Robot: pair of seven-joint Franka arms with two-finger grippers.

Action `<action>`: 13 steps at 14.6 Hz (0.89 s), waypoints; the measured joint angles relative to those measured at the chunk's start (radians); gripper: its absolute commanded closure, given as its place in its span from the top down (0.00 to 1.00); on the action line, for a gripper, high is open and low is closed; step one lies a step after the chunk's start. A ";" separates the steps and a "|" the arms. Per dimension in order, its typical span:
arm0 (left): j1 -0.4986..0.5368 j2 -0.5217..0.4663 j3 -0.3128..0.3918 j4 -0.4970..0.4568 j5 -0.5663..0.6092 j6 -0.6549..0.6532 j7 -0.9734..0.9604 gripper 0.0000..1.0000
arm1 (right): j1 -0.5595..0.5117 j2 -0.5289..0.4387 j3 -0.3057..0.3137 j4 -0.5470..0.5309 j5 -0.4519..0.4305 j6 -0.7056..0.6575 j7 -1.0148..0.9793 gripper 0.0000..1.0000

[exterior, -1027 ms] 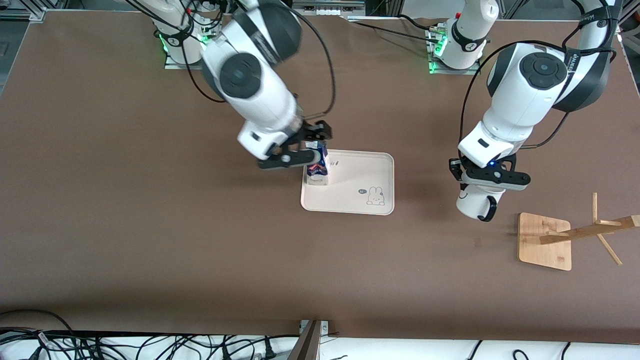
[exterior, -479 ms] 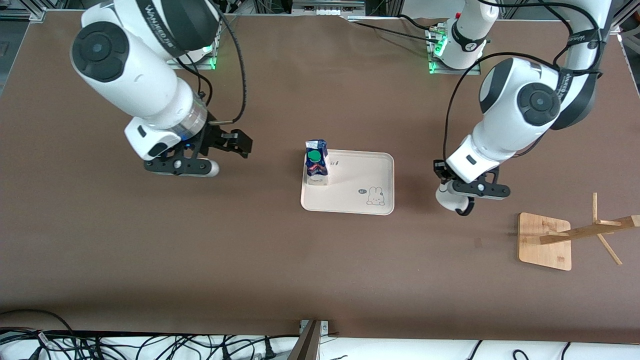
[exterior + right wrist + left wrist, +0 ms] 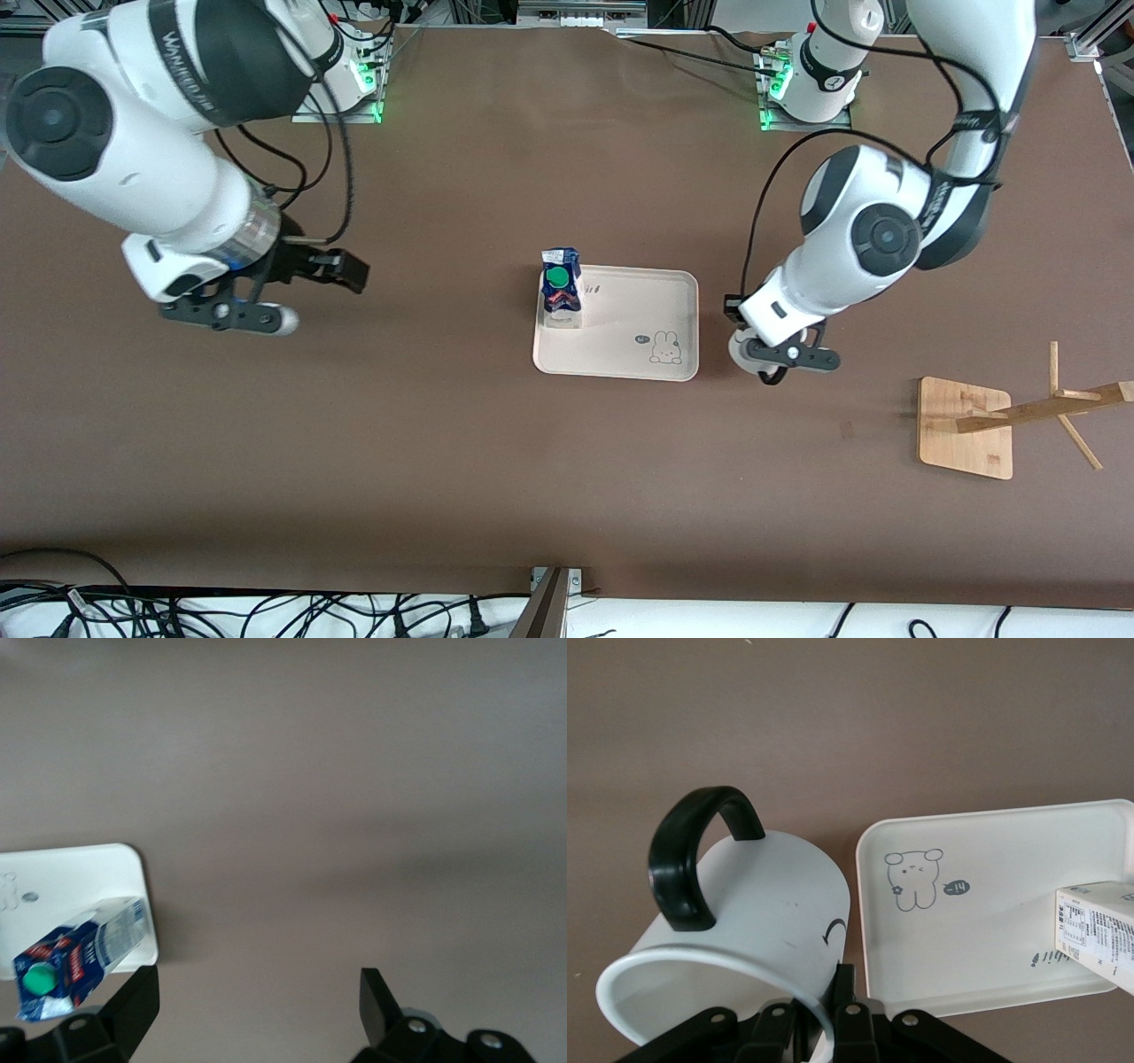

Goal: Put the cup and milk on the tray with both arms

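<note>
My left gripper is going to release the cup on the tray (image 3: 666,309) (image 3: 918,950), at a spot that is just past the ears of the bunny drawing.
The milk (image 3: 560,288) stands upright on the cream tray (image 3: 638,306), in the corner toward the right arm's end and farther from the front camera. My right gripper (image 3: 332,270) hangs open and empty over bare table toward its own end. In the right wrist view its fingers (image 3: 133,1001) are spread wide, with the milk (image 3: 71,966) and tray (image 3: 80,877) off to one side. My left gripper (image 3: 780,354) is shut on the rim of the white cup (image 3: 742,350), which hangs tilted just beside the tray's end. The cup (image 3: 744,904) with its black handle fills the left wrist view next to the tray (image 3: 992,930).
A wooden rack base (image 3: 966,425) with an upright pegged post (image 3: 1045,409) stands toward the left arm's end, nearer the front camera than the cup. Brown table surface surrounds the tray.
My right gripper let go of the milk on the tray and drew back toward its own end of the table. My left gripper carried the cup closer to the tray.
</note>
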State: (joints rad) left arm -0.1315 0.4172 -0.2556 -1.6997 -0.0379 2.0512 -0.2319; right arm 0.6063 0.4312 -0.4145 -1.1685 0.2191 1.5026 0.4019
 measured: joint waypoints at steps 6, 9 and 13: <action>-0.109 0.167 -0.003 0.101 0.000 -0.008 -0.194 0.00 | -0.123 -0.026 -0.074 -0.038 -0.083 -0.082 -0.040 1.00; -0.155 0.226 -0.003 0.128 0.000 -0.008 -0.263 0.00 | -0.357 -0.082 0.090 -0.052 -0.115 -0.088 -0.187 1.00; -0.166 0.249 -0.002 0.137 -0.001 -0.028 -0.276 0.00 | -0.565 -0.112 0.213 -0.078 -0.124 0.055 -0.400 1.00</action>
State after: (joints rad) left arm -0.2971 0.6657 -0.2575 -1.5624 -0.0387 2.0234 -0.5083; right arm 0.0411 0.3196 -0.2020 -1.2469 0.0946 1.5573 0.0021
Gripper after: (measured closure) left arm 0.921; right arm 0.000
